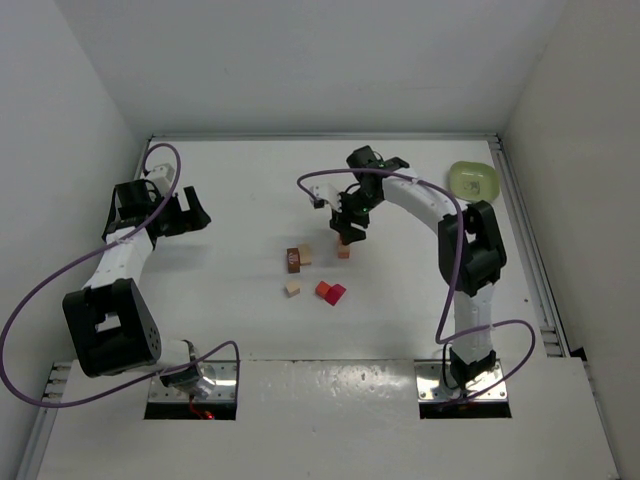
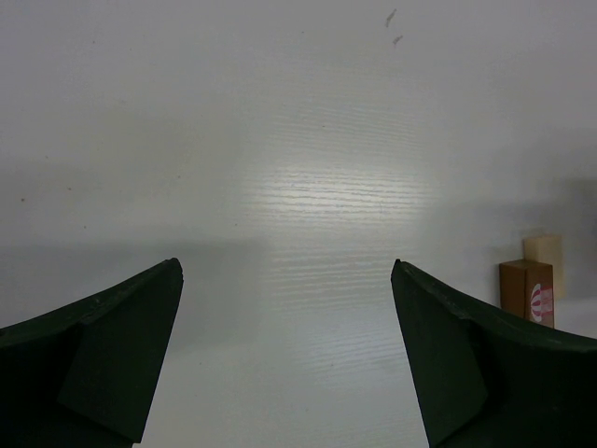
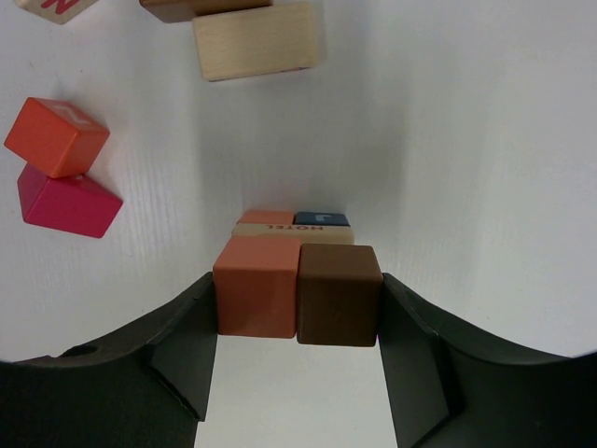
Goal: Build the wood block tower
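The robot's right gripper will release the orange and dark brown blocks, now directly over the tower, on top of the pale HOTEL block (image 1: pixel 344 247) (image 3: pixel 295 233).
My right gripper (image 3: pixel 297 297) is shut on two wood blocks side by side, an orange one (image 3: pixel 256 285) and a dark brown one (image 3: pixel 339 294). They are directly over the tower (image 1: pixel 344 251). The tower's top is a pale block marked HOTEL (image 3: pixel 291 232), which lies on an orange block (image 3: pixel 266 217) and a dark blue block (image 3: pixel 322 218). I cannot tell whether the held pair touches it. The right gripper (image 1: pixel 347 228) shows mid-table in the top view. My left gripper (image 1: pixel 195 215) is open and empty over bare table at the left, also seen in the left wrist view (image 2: pixel 286 280).
Loose blocks lie left of the tower: a brown one (image 1: pixel 293 259) against a pale one (image 1: pixel 305 254), a pale one (image 1: pixel 293 288), and a red one (image 1: pixel 324 290) touching a magenta one (image 1: pixel 337 296). A light green bowl (image 1: pixel 474 180) sits at the far right.
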`<state>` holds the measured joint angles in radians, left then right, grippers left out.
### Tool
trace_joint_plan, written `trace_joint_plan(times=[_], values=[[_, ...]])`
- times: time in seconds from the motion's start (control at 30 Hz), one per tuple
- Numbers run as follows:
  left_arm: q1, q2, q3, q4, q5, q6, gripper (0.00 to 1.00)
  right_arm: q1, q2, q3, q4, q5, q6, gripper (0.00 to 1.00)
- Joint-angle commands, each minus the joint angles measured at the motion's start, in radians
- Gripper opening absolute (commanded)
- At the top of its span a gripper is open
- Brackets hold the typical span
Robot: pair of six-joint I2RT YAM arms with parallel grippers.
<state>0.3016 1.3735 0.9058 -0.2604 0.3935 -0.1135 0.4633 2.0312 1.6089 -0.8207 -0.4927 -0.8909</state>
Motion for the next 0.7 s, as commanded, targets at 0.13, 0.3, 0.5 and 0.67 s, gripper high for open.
trace_joint_plan(times=[0.13, 0.3, 0.5, 0.67], values=[[-0.007, 0.001, 0.027, 0.015, 0.008, -0.005, 1.0, 0.011, 0.02, 0.026, -0.006, -0.003, -0.026, 0.45], [-0.007, 0.001, 0.027, 0.015, 0.008, -0.005, 1.0, 0.012, 0.026, 0.022, -0.009, 0.008, -0.032, 0.47], [-0.007, 0.001, 0.027, 0.015, 0.008, -0.005, 1.0, 0.014, 0.03, 0.019, -0.009, 0.011, -0.029, 0.48], [-0.007, 0.001, 0.027, 0.015, 0.008, -0.005, 1.0, 0.014, 0.034, 0.023, -0.003, 0.013, -0.031, 0.49]])
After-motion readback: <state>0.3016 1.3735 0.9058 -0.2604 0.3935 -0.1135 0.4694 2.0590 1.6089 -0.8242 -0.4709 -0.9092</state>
